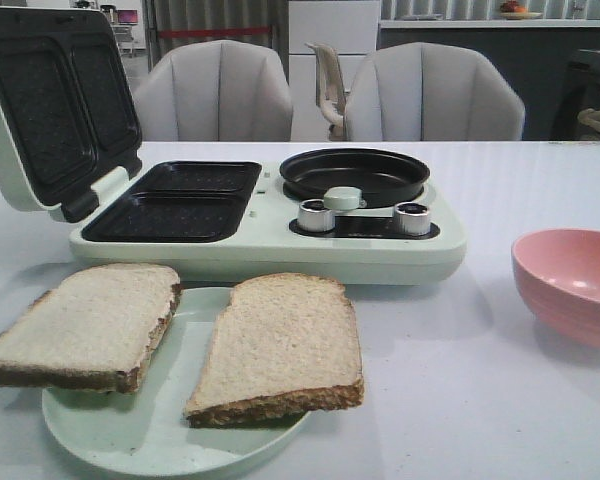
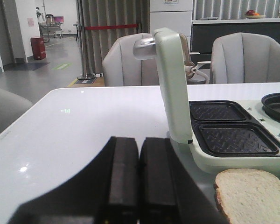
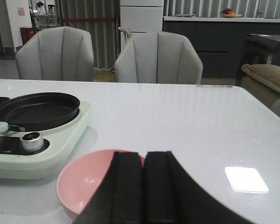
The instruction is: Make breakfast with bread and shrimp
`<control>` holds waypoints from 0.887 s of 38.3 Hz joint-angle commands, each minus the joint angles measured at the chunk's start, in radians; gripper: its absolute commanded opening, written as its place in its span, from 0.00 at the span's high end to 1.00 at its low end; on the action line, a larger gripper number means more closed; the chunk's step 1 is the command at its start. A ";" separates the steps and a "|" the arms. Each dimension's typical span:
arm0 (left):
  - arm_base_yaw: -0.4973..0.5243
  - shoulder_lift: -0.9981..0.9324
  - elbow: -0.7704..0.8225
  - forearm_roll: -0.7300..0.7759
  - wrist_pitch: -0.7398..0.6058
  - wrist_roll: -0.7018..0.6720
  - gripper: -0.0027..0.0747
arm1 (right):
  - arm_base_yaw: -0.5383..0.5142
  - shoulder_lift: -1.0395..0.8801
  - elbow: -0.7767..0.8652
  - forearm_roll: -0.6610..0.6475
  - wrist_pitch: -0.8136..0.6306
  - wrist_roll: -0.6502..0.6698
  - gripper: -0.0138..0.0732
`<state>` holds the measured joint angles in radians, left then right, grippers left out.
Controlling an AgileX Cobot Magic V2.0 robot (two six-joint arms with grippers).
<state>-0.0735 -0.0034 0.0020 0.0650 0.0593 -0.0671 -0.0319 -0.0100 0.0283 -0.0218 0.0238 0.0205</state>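
Observation:
I will next use my left gripper to grab the overhanging outer edge (image 1: 23, 327) (image 2: 220, 197) of the bread slice that lies across the plate's rim, next to the middle bread slice.
Two bread slices lie on a pale green plate (image 1: 130, 440) at the front: one bread slice (image 1: 85, 325) on its left rim, the other bread slice (image 1: 280, 345) toward the middle. Behind them stands the breakfast maker (image 1: 270, 235) with its lid (image 1: 50, 105) raised, two empty sandwich wells (image 1: 175, 200) and a round black pan (image 1: 355, 175). My left gripper (image 2: 139, 142) is shut with nothing in it, to the left of a bread slice (image 2: 254, 193). My right gripper (image 3: 143, 156) is shut and empty in front of the pink bowl (image 3: 91, 179). No shrimp shows anywhere.
The pink bowl (image 1: 570, 280) sits at the right of the white table (image 1: 460, 360). Two silver knobs (image 1: 412, 218) face the front of the appliance. Grey chairs (image 1: 435, 95) stand behind the table's far edge.

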 commanded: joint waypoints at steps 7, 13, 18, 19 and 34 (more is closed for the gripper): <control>-0.007 -0.021 0.007 0.001 -0.092 -0.008 0.84 | -0.004 -0.023 -0.017 0.005 -0.096 -0.001 0.80; -0.007 -0.021 0.007 0.001 -0.092 -0.008 0.84 | -0.004 -0.023 -0.017 0.005 -0.096 -0.001 0.80; -0.007 -0.021 0.007 0.001 -0.092 -0.008 0.84 | -0.004 -0.023 -0.017 0.005 -0.096 -0.001 0.80; -0.007 -0.021 0.007 0.001 -0.092 -0.008 0.84 | -0.004 -0.023 -0.017 0.005 -0.096 -0.001 0.80; -0.007 -0.021 0.007 -0.011 -0.132 -0.006 0.84 | -0.003 -0.023 -0.022 0.006 -0.105 -0.001 0.80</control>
<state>-0.0735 -0.0034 0.0020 0.0630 0.0566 -0.0671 -0.0319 -0.0100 0.0283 -0.0218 0.0159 0.0205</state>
